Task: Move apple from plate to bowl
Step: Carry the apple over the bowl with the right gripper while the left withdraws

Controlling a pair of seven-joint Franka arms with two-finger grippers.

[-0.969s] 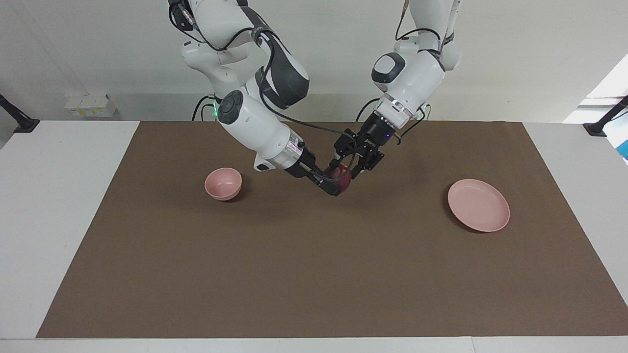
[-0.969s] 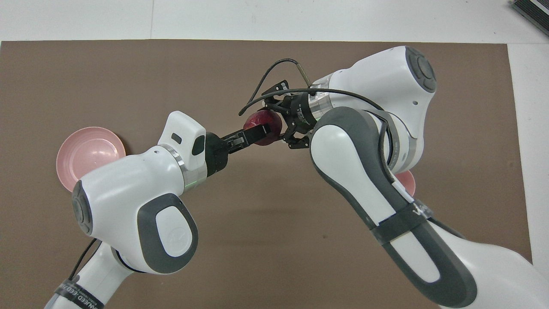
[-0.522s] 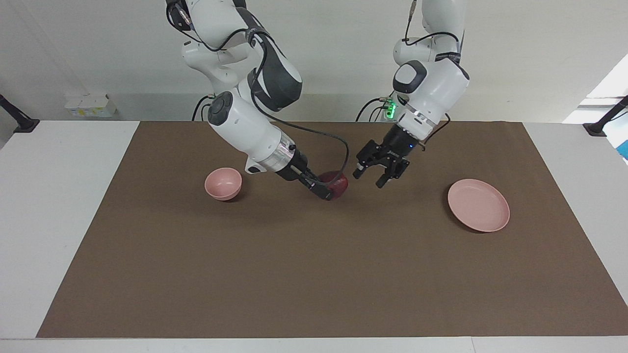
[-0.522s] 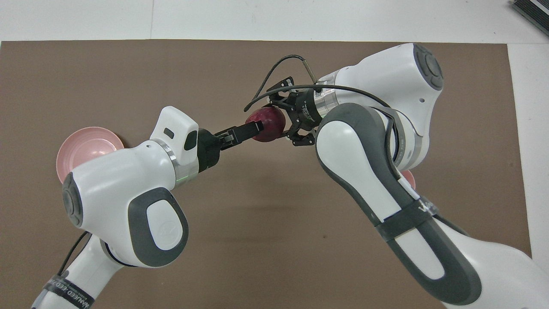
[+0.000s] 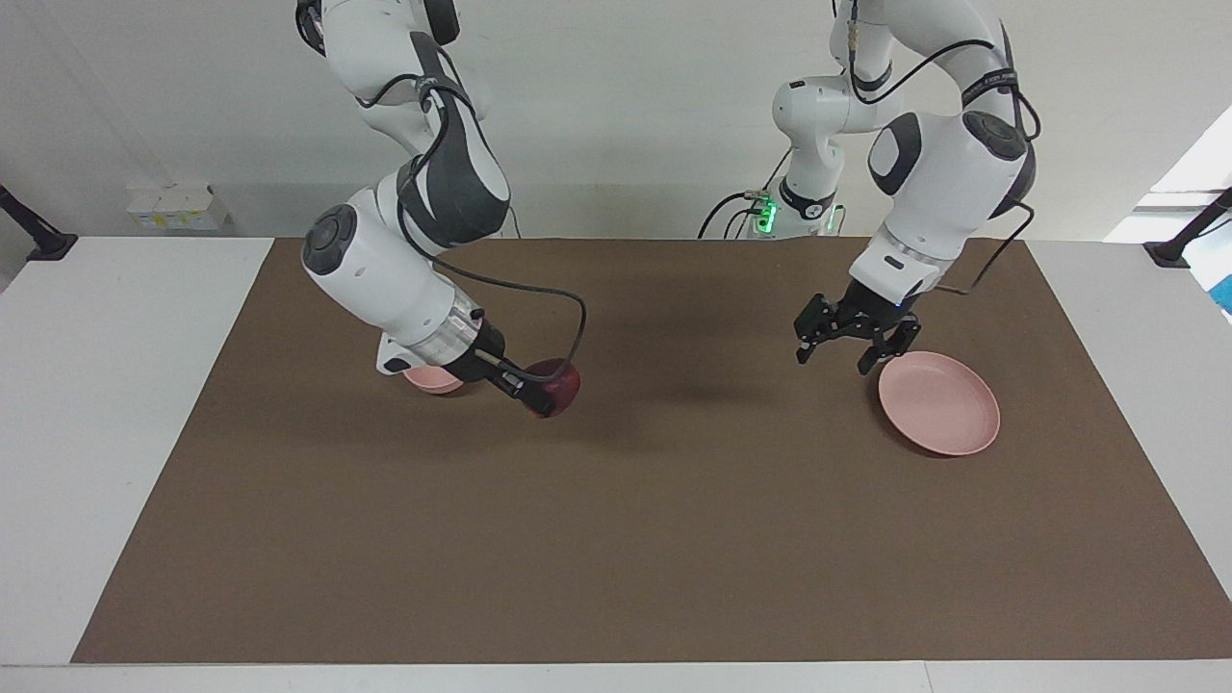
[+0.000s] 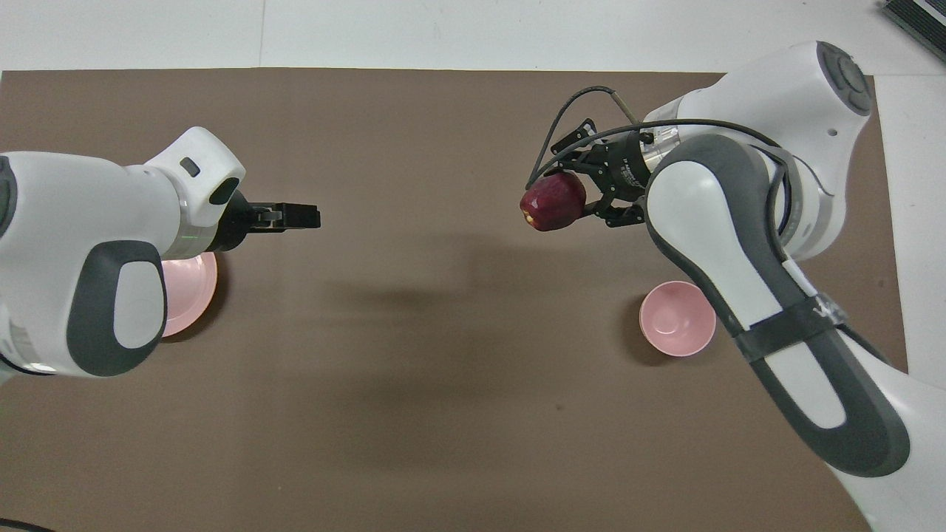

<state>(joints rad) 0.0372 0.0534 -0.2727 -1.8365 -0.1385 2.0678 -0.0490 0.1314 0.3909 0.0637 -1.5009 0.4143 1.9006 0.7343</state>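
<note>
The dark red apple will leave my right gripper inside the small pink bowl [image 6: 675,321] on the brown mat.
My right gripper [image 5: 542,397] is shut on the dark red apple [image 5: 560,381] and holds it low over the brown mat, still more than a bowl's width from the small pink bowl [image 5: 430,380], on the side toward the table's middle. My right wrist hides most of the bowl in the facing view. In the overhead view the apple [image 6: 548,205], the right gripper [image 6: 570,198] and the whole bowl [image 6: 677,318] show. My left gripper [image 5: 834,359] is open and empty, over the mat at the edge of the flat pink plate [image 5: 948,409]. The plate is bare. In the overhead view my left gripper [image 6: 304,216] shows, and my left arm covers part of the plate [image 6: 194,284].
A brown mat [image 5: 616,539] covers most of the white table. A cable loops from my right wrist [image 5: 568,313] over the apple. Small white boxes [image 5: 178,207] stand off the mat at the table's corner near the right arm's base.
A second ago both grippers met at the apple over the table's middle. My left gripper let go and drew back to the plate. My right gripper carried the apple toward the bowl.
</note>
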